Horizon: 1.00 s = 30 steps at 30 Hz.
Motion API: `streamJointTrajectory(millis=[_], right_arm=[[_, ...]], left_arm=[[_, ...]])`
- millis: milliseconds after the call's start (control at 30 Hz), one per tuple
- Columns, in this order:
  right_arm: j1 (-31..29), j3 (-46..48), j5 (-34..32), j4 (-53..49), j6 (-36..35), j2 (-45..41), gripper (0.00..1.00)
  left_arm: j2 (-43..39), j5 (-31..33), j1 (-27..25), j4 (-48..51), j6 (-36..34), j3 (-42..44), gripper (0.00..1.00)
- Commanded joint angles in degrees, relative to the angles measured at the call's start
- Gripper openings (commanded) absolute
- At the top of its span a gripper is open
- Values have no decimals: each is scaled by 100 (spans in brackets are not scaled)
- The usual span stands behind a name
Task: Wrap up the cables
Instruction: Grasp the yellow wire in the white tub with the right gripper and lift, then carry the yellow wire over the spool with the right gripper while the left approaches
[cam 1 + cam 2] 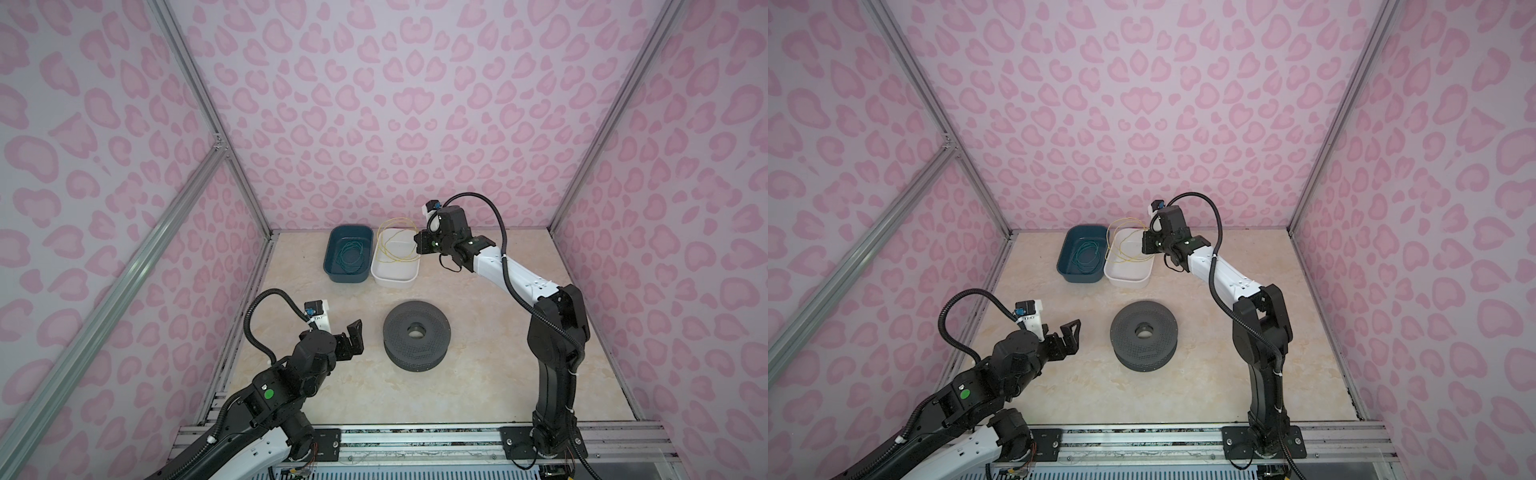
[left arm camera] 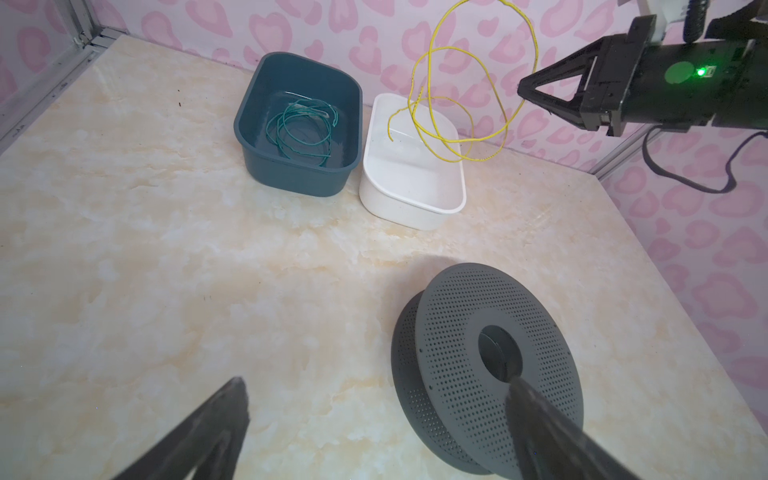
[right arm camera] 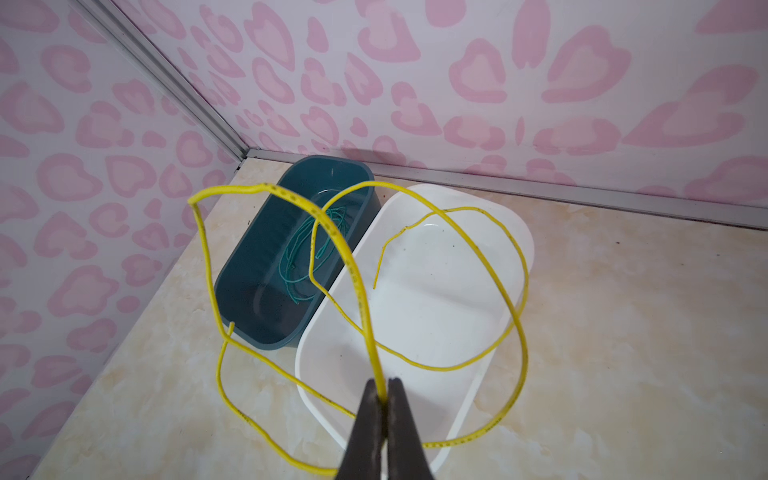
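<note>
The yellow cable is next for my left gripper, which should go to it and close on the loops' side [image 1: 378, 242] [image 2: 412, 104] opposite my right gripper.
The yellow cable [image 3: 356, 286] hangs in loose loops over the white bin [image 3: 415, 291], lifted off its floor. My right gripper [image 3: 385, 384] is shut on one strand of it, and the loops spread out beyond the bin's rim. In both top views the right gripper [image 1: 417, 239] [image 1: 1144, 239] is raised at the bin's right edge with the cable [image 1: 395, 219] [image 1: 1127, 219] dangling to its left. The left gripper [image 1: 353, 338] [image 2: 378, 382] is open and empty, just left of the dark perforated spool [image 1: 399, 332] [image 2: 457, 332].
A dark blue bin [image 1: 347, 278] [image 2: 291, 178] stands against the white bin's [image 1: 395, 280] left side and holds a coiled green wire [image 2: 299, 133]. Both bins sit by the back wall. The spool lies flat mid-table. Pink patterned walls enclose three sides.
</note>
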<state>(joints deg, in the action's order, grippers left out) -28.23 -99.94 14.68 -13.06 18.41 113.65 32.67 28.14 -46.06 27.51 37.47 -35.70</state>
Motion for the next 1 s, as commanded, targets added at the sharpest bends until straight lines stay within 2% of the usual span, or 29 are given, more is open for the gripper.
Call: streamJointTrajectory(millis=[0, 267, 367, 433, 500, 800, 967], right_arm=[[-14, 168, 153, 293, 87, -187, 0], [-10, 789, 375, 545, 233, -978, 0], [-13, 1132, 400, 601, 221, -1399, 0], [-5, 1427, 411, 674, 244, -1703, 0], [8, 1865, 413, 712, 258, -1993, 0], [36, 3257, 325, 835, 304, -3344, 0], [73, 4056, 308, 992, 479, -4163, 0]], left_arm=[[-82, 115, 22, 61, -115, -107, 98], [-259, 109, 80, 106, -265, -187, 99], [-312, 148, 244, 54, -137, -200, 99], [-286, -54, 459, -49, -117, -218, 99], [-173, -414, 733, -178, -125, -233, 98], [1093, -2876, 2497, -775, -176, -571, 96], [1949, -3781, 2819, -1350, -132, -736, 97]])
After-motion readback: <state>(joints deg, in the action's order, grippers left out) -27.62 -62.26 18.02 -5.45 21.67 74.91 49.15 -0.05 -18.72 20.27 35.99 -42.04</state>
